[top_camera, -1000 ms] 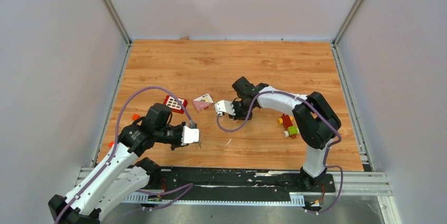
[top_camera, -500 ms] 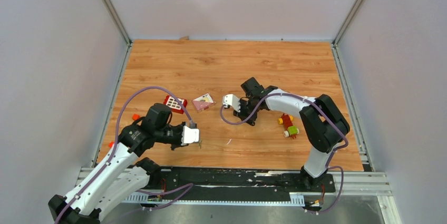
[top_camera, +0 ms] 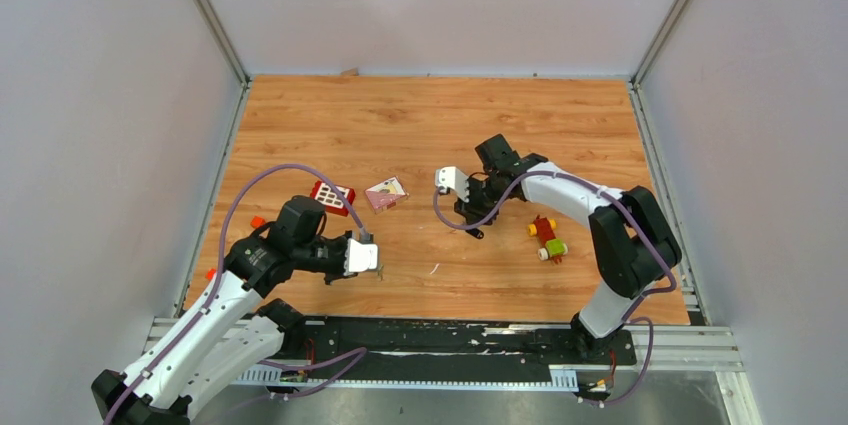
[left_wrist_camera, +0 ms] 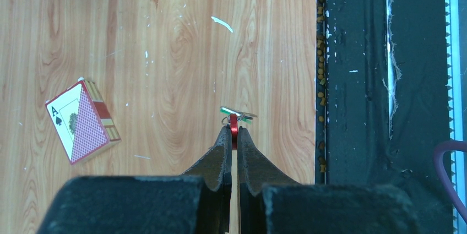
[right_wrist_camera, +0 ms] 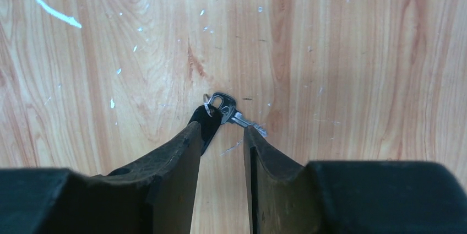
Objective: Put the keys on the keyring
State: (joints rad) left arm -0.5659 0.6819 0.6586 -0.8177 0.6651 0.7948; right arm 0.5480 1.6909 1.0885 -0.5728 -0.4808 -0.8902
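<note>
My right gripper should shift and pinch that wire loop (right_wrist_camera: 206,99), standing upright on the black-headed key beyond its fingers, before I carry the key to the keyring.
In the left wrist view my left gripper (left_wrist_camera: 232,130) is shut on the red keyring (left_wrist_camera: 233,123), held edge-on a little above the wood. The green-headed key (left_wrist_camera: 232,112) sits across the keyring's far tip with a small wire loop; whether it is threaded on I cannot tell. In the top view the left gripper (top_camera: 376,265) hangs near the front left. My right gripper (right_wrist_camera: 220,130) stands open over the table. The black-headed key (right_wrist_camera: 209,119) lies on the wood just beyond its left fingertip, its metal part (right_wrist_camera: 234,114) pointing right. Nothing is between the right fingers. From above, the right gripper (top_camera: 472,226) is at mid-table.
A playing-card box (top_camera: 385,193) and a red box with white squares (top_camera: 332,197) lie between the arms, toward the left. A red-yellow-green toy block cluster (top_camera: 547,237) sits to the right of the right gripper. The black base rail (left_wrist_camera: 358,80) runs along the near edge.
The right arm has swung to the right, away from the left gripper, and its jaws have opened, with the black-headed key lying on the wood. The left arm has held still.
</note>
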